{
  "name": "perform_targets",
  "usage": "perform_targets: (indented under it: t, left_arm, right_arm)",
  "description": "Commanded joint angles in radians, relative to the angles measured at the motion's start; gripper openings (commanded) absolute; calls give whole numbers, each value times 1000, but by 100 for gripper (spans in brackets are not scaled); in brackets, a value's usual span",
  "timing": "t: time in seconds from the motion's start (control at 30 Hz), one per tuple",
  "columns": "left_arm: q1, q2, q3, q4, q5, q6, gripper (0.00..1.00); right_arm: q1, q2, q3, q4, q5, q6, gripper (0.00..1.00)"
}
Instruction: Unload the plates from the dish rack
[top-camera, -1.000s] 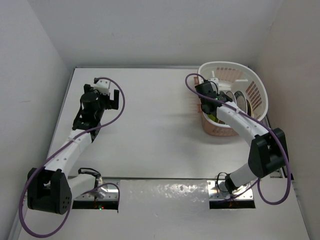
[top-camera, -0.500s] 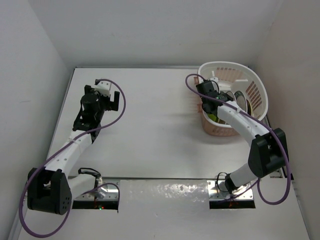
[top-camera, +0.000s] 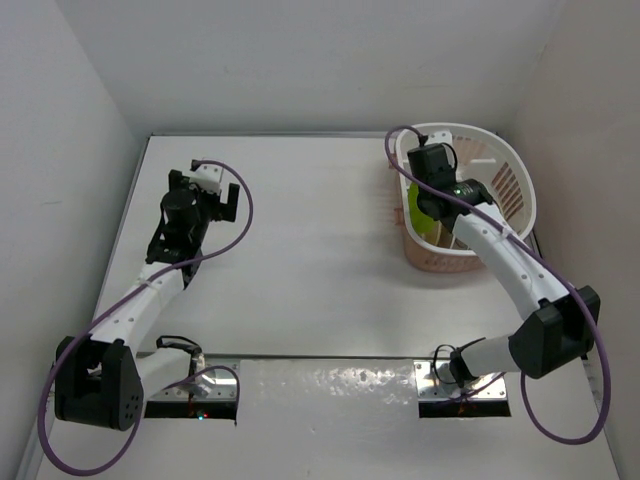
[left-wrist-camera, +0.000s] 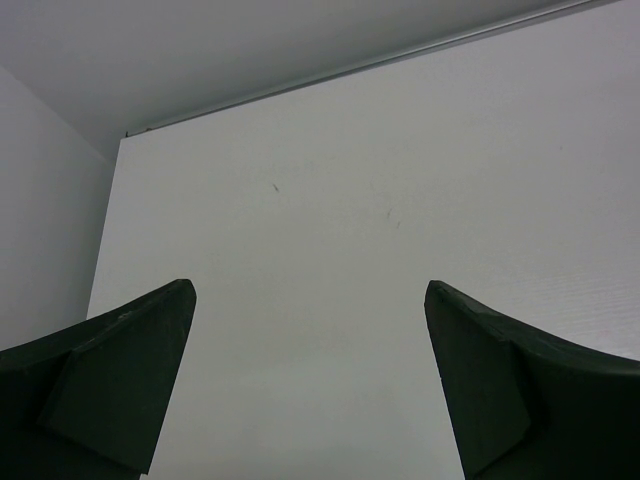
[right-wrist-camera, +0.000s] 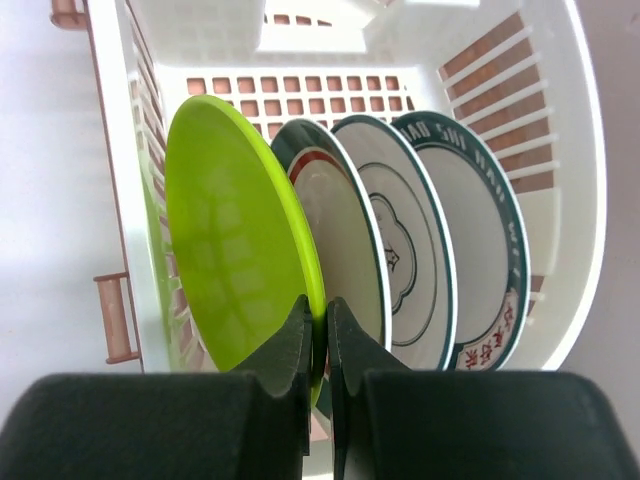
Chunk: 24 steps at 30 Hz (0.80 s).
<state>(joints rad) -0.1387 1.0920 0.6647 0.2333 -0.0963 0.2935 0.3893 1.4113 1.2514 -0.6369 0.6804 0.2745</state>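
My right gripper is going to set the lime-green plate free on the bare table (top-camera: 322, 294) near the middle of the table's front edge.
The white dish rack (top-camera: 505, 170) stands at the table's far right and also shows in the right wrist view (right-wrist-camera: 110, 120). My right gripper (right-wrist-camera: 318, 320) is shut on the rim of the lime-green plate (right-wrist-camera: 235, 260), which stands on edge at the rack's left side; from above the plate (top-camera: 418, 212) shows beside the rack's left wall. Behind it stand three more plates on edge: one with a dark green and red rim (right-wrist-camera: 335, 230), a white one with a thin dark ring (right-wrist-camera: 405, 240), and one with a teal lettered rim (right-wrist-camera: 480, 230). My left gripper (left-wrist-camera: 310, 330) is open and empty over bare table.
The rack's pinkish-salmon tray part (top-camera: 430, 262) shows at its near left. White walls close in the table (top-camera: 300, 250) on the left, back and right. My left arm (top-camera: 190, 215) hovers at the far left.
My right gripper has risen and moved toward the rack's back with the lime-green plate, which now shows above the rack's left wall. My left arm has barely moved.
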Motion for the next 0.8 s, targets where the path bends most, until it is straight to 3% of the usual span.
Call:
perform_targets:
  t: [0.0, 0.27, 0.53, 0.67, 0.7, 0.77]
  left_arm:
    - [-7, -27, -13, 66, -10, 21, 97]
    - [-7, -29, -7, 71, -25, -1, 97]
    - [-7, -29, 35, -17, -79, -166, 97]
    - [-7, -20, 65, -74, -160, -247, 97]
    - [-7, -20, 88, -110, -184, -281, 97]
    - [-7, -20, 117, -149, -249, -310, 97]
  right_arm:
    - [6, -41, 52, 23, -10, -21, 0]
    - [8, -57, 140, 6, 28, -63, 0]
    - [8, -87, 276, 34, -8, -129, 0]
    - [6, -78, 319, 51, -242, -143, 0]
    - [8, -68, 322, 52, -409, -140, 0]
    - [8, -35, 315, 63, -580, -88, 0]
